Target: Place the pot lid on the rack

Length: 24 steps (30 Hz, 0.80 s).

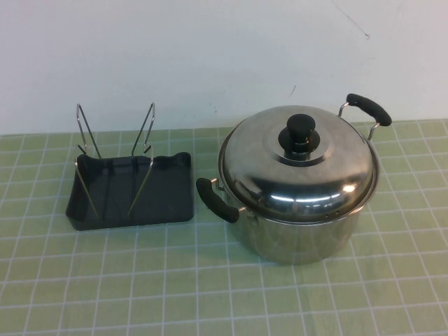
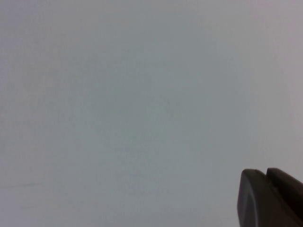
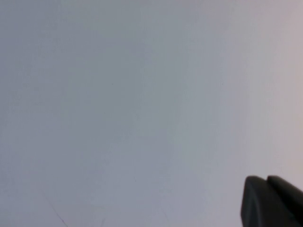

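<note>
The robot's left gripper needs to close on the rack-side edge (image 1: 225, 179) of the pot lid, once the right gripper lifts the lid by its black knob.
The pot lid (image 1: 276, 175), shiny domed steel with a black knob (image 1: 302, 131), sits on the steel pot (image 1: 301, 238) at the right of the green mat. The rack (image 1: 164, 192), a dark tray with two upright wire loops (image 1: 143, 140), stands to the pot's left. Neither arm shows in the high view. My left gripper (image 2: 265, 173) shows only in the left wrist view, facing a blank white wall, its two dark fingertips together and empty. My right gripper (image 3: 266, 178) shows only in the right wrist view, likewise shut and empty, against the blank wall.
The pot has two black handles, one at the front left (image 1: 215, 200) near the rack and one at the back right (image 1: 369, 108). A green gridded mat (image 1: 210, 294) covers the table. A white wall (image 1: 210, 56) stands behind.
</note>
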Each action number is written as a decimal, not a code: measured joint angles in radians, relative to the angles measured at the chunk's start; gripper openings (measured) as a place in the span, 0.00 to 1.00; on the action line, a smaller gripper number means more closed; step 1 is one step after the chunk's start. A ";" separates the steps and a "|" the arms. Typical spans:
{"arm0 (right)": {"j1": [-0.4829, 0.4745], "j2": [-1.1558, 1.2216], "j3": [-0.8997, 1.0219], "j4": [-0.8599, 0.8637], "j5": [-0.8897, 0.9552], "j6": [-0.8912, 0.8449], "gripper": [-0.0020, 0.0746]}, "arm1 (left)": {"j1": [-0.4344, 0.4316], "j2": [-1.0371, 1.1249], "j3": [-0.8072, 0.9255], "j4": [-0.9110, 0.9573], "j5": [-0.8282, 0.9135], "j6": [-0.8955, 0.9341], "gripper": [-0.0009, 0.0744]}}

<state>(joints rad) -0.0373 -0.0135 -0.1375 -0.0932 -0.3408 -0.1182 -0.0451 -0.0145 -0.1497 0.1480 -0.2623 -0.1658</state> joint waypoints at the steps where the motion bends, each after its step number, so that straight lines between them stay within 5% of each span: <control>1: 0.000 0.000 -0.039 -0.002 0.060 0.000 0.02 | 0.000 0.000 -0.048 0.000 0.057 0.000 0.01; 5: 0.000 0.068 -0.218 -0.003 0.264 0.000 0.02 | 0.000 0.045 -0.178 -0.002 0.141 -0.006 0.01; 13: 0.000 0.354 -0.379 -0.012 0.308 0.000 0.02 | 0.000 0.192 -0.209 -0.006 0.146 -0.156 0.01; 18: 0.027 0.553 -0.384 -0.118 0.202 0.032 0.02 | 0.000 0.294 -0.209 -0.006 0.150 -0.204 0.01; 24: 0.153 0.829 -0.402 -0.548 -0.127 0.313 0.02 | 0.000 0.379 -0.209 0.007 0.109 -0.209 0.01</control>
<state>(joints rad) 0.1154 0.8158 -0.5395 -0.6415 -0.4675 0.1951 -0.0451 0.3641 -0.3586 0.1548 -0.1534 -0.3743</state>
